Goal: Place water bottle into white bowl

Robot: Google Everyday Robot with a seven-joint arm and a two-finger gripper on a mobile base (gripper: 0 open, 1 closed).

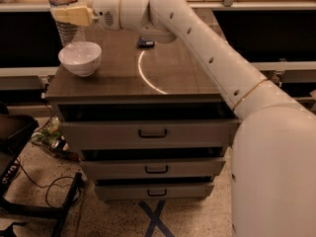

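I need to release the water bottle standing upright, with its base down in the hollow of the white bowl (pixel 80 55).
The water bottle (pixel 65 31) is a clear ribbed plastic bottle; its top runs out of the frame. My gripper (pixel 73 16) is shut on the bottle's middle and holds it upright in the air at the far left of the drawer unit. The bottle's base hangs just above the back rim of the white bowl (pixel 80 58), a little to its left. The bowl stands on the wooden top near its left edge.
The bowl stands on the wooden top (pixel 168 75) of a grey unit with three drawers (pixel 150 132). A small dark object (pixel 144 43) lies on the top behind my arm. Cables and a dark stand (pixel 29 191) lie on the floor at the left.
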